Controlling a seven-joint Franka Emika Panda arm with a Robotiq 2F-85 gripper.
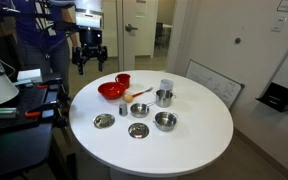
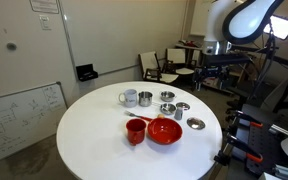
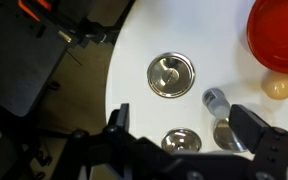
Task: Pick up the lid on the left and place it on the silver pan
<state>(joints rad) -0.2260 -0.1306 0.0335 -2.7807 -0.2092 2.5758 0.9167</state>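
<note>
The robot's gripper needs to next move down to the lid's centre knob (image 1: 104, 119) (image 3: 171, 74) and close there, on the lid that is nearer the red bowl.
The lid (image 3: 170, 75) is a small round silver disc with a centre knob. It lies flat near the table edge and shows in both exterior views (image 1: 104, 121) (image 2: 195, 124). A similar silver disc (image 3: 181, 140) lies close by (image 1: 138, 130). The silver pan (image 1: 163, 97) is a deep shiny steel pot beside a white mug (image 1: 166, 86), and it also shows in an exterior view (image 2: 145, 98). It is out of the wrist view. My gripper (image 3: 184, 125) is open and empty. It hangs high above the table's edge (image 1: 88, 55) (image 2: 216, 75), well above the lid.
A red bowl (image 1: 111, 90) and a red cup (image 1: 123, 79) stand behind the lid. A wide shallow silver bowl (image 1: 165, 121) and a small steel dish (image 1: 138, 109) sit mid-table. A chair (image 1: 212, 82) stands beyond the round white table (image 1: 199, 135). Equipment crowds the floor by the robot.
</note>
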